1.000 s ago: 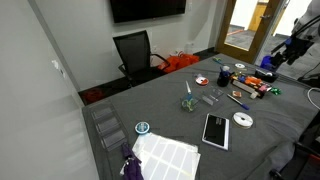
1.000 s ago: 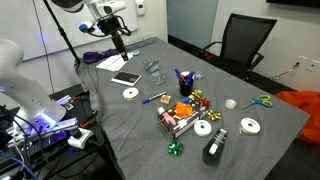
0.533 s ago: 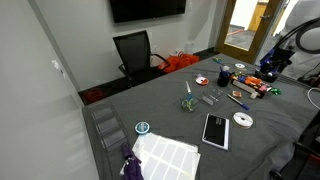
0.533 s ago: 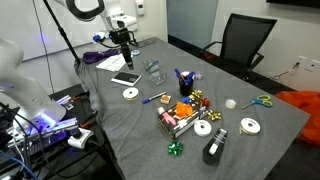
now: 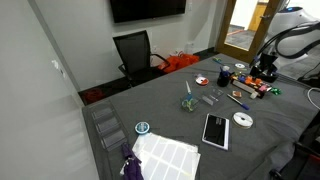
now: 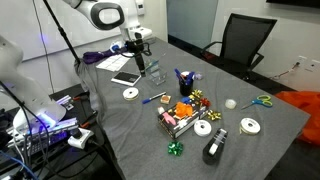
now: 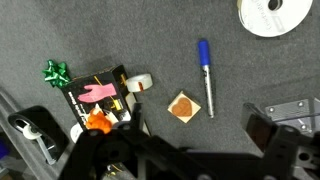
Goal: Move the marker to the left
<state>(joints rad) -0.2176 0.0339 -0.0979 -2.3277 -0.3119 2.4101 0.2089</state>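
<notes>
Next, my gripper closes around the marker's body [image 5: 239,102] [image 7: 207,76], just under the blue cap that points toward my base.
The marker [image 7: 205,77] is a slim pen with a blue cap, lying flat on the grey table cloth. It also shows as a small blue stick in both exterior views [image 6: 155,98] [image 5: 237,100]. My gripper [image 7: 200,125] is open and empty. It hangs above the cloth, just short of the marker's lower end in the wrist view. In the exterior views the gripper [image 6: 140,60] [image 5: 265,68] is held high over the table, apart from the marker.
An orange heart tile [image 7: 182,106] lies beside the marker. A white tape roll [image 7: 270,15] lies beyond it. A box of craft items [image 7: 100,100] and a green bow [image 7: 55,71] lie to the side. A flat black tablet [image 6: 125,79] lies near the tape roll [image 6: 130,94].
The arm has swung in from the table's end toward the middle and lower, bringing the gripper over the area near the marker. The objects have not moved.
</notes>
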